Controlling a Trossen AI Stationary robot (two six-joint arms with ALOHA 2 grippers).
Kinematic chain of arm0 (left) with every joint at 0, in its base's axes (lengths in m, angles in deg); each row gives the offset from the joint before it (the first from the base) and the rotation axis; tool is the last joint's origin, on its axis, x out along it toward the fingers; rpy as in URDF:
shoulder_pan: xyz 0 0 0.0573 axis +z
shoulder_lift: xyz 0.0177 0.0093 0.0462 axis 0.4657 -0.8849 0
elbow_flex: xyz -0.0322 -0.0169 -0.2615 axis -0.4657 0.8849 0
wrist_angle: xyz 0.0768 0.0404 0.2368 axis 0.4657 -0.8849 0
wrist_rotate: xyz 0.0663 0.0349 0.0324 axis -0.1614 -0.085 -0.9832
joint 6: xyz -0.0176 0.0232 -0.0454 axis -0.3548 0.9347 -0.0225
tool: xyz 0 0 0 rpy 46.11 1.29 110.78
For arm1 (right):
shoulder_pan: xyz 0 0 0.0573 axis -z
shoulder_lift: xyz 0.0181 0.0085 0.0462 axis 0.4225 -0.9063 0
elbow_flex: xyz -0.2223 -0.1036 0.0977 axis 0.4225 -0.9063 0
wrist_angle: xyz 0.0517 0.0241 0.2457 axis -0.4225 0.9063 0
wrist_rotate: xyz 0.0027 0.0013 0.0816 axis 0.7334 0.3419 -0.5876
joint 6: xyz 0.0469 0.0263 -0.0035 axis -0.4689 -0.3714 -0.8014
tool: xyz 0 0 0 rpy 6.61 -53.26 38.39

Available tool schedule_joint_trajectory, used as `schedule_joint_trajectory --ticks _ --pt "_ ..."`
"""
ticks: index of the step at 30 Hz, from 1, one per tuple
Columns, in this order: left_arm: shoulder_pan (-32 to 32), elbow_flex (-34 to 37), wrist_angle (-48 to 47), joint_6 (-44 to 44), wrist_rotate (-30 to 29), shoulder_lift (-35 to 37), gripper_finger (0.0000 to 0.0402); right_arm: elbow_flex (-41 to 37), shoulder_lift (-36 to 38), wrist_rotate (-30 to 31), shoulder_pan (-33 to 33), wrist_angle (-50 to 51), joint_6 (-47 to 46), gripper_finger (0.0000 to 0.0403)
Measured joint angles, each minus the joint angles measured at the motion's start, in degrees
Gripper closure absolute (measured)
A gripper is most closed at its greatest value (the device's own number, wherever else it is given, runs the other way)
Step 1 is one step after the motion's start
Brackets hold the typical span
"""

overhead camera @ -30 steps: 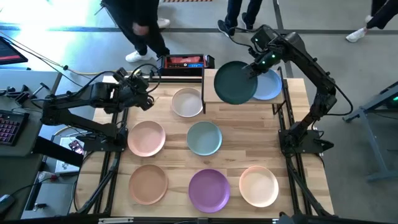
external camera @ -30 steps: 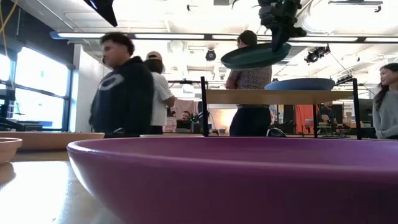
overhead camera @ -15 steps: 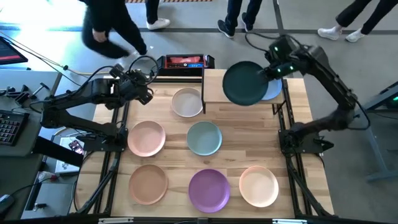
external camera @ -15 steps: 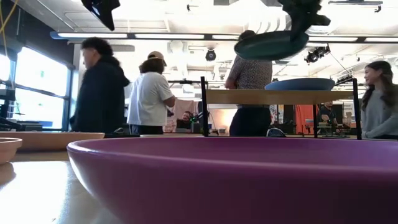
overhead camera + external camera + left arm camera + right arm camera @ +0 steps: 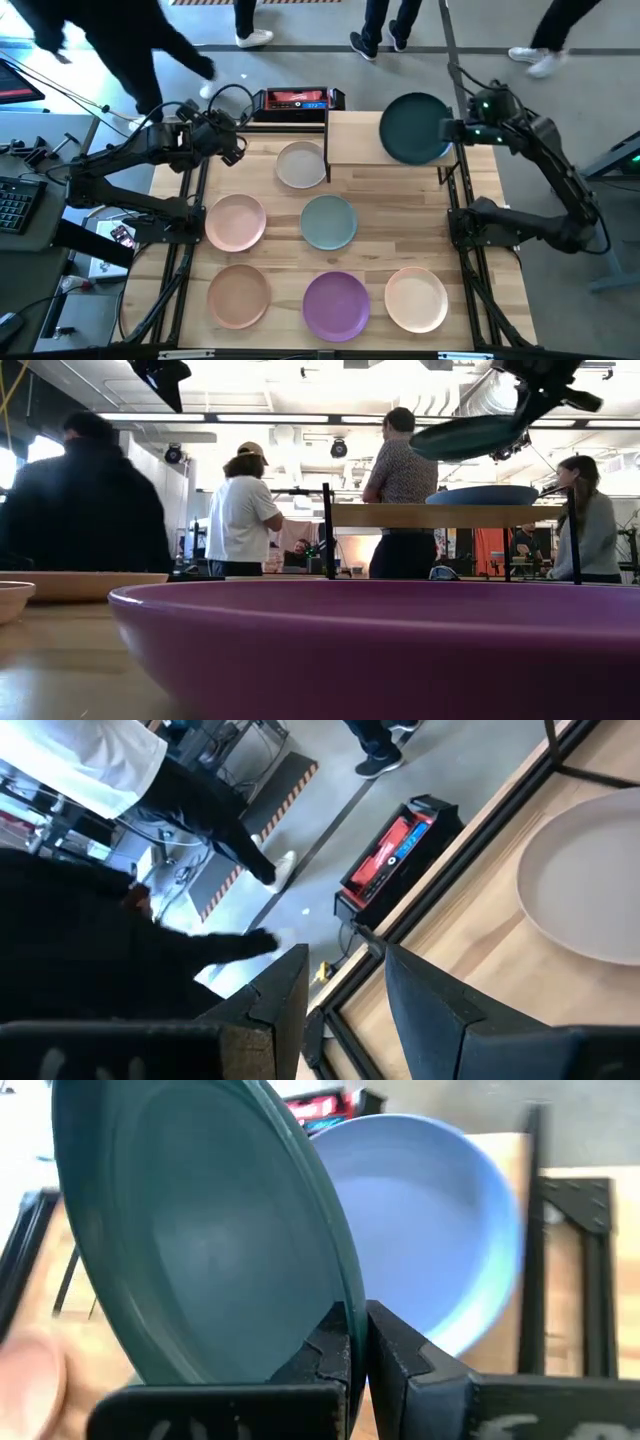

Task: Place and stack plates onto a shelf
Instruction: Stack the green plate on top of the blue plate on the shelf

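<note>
I will use my right gripper to set the dark teal plate down on top of the blue plate (image 5: 420, 130) (image 5: 412, 1230) on the shelf and let it go.
My right gripper (image 5: 452, 130) is shut on the dark teal plate (image 5: 414, 128) and holds it in the air over the right half of the shelf (image 5: 352, 140). The blue plate (image 5: 497, 495) lies flat on the shelf below it and is hidden under the teal plate in the high view. On the tabletop lie the beige plate (image 5: 301, 165), the pink (image 5: 236, 221), the sage green (image 5: 329, 221), the tan (image 5: 239, 295), the purple (image 5: 336, 305) and the peach (image 5: 416, 299). My left gripper (image 5: 237, 150) hangs open above the table's far left corner. My right gripper pinches the teal plate's rim (image 5: 345, 1302) on the side facing the table's right edge, one finger on the plate's inner face and one on its underside. The fingers come slanting steeply down from the right. The plate is lifted clear and tilted, its free side (image 5: 425, 450) lower, above the blue plate (image 5: 440, 1230).
The shelf's black legs (image 5: 326, 530) stand at the table's far edge. A red and black device (image 5: 296, 100) lies on the floor beyond the table. Several people stand or walk behind the table (image 5: 240, 510). The shelf's left half is bare wood.
My right gripper has carried the teal plate toward the table's right edge, from over the shelf's middle to above the blue plate, at the same height as before and still tilted. My left arm has drifted slightly toward the far edge. People have walked by behind the table.
</note>
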Motion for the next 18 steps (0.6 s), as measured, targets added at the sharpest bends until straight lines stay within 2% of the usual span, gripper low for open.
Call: schedule_joint_trajectory --ticks 7,12,18 --pt "1.4 0.0 3.0 3.4 0.1 0.0 0.0280 -6.0 4.6 4.7 2.9 -1.4 -12.8 0.0403" --pt "1.8 0.0 4.5 3.4 0.8 0.0 0.0280 -10.5 5.8 5.0 2.9 -7.0 -21.6 0.0403" --pt "1.8 0.0 4.4 3.4 3.1 0.0 0.0280 -15.5 5.6 5.6 2.9 -8.3 -29.3 0.0403"
